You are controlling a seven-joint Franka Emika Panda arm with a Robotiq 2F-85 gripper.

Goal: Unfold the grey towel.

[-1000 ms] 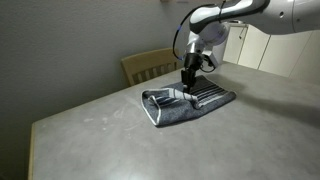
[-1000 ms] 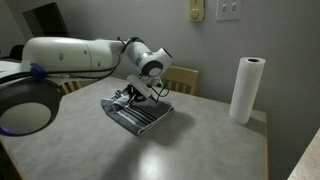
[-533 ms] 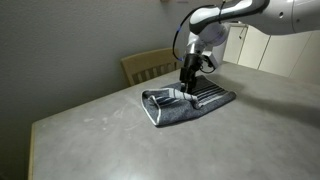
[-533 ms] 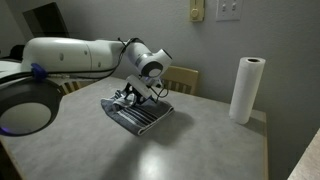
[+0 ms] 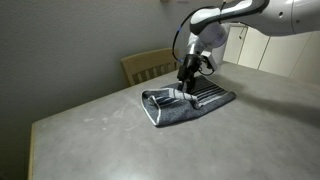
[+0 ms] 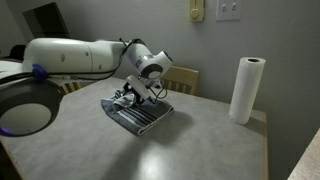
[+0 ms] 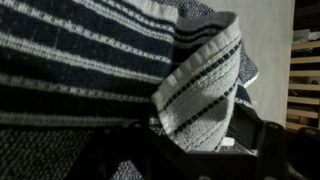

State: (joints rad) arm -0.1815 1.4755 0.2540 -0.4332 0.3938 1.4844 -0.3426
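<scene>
I will pinch the pale fold that lies doubled over the grey towel, loose in my open gripper, and pull it away from the paper towel roll [image 6: 108, 103].
The grey towel [image 5: 190, 103] lies folded on the table, striped face up, seen in both exterior views [image 6: 140, 112]. My gripper [image 5: 186, 85] points down at a slant onto its upper part, close over the cloth [image 6: 133, 95]. In the wrist view a raised fold of pale cloth with dark stripes [image 7: 200, 90] stands between the fingers, which are spread apart on either side of it. The gripper [image 7: 190, 140] is open, and the fold keeps its pinched-up shape. The rest of the towel fills the wrist view with dark and pale stripes.
A wooden chair [image 5: 150, 65] stands behind the table [image 5: 100, 135], just beyond the towel [image 6: 182, 78]. A paper towel roll [image 6: 246, 88] stands upright near the table's far corner. Pale cabinets [image 5: 285, 50] sit beyond the arm.
The jaws have spread apart and let go of the towel's fold. The arm and the towel have hardly moved.
</scene>
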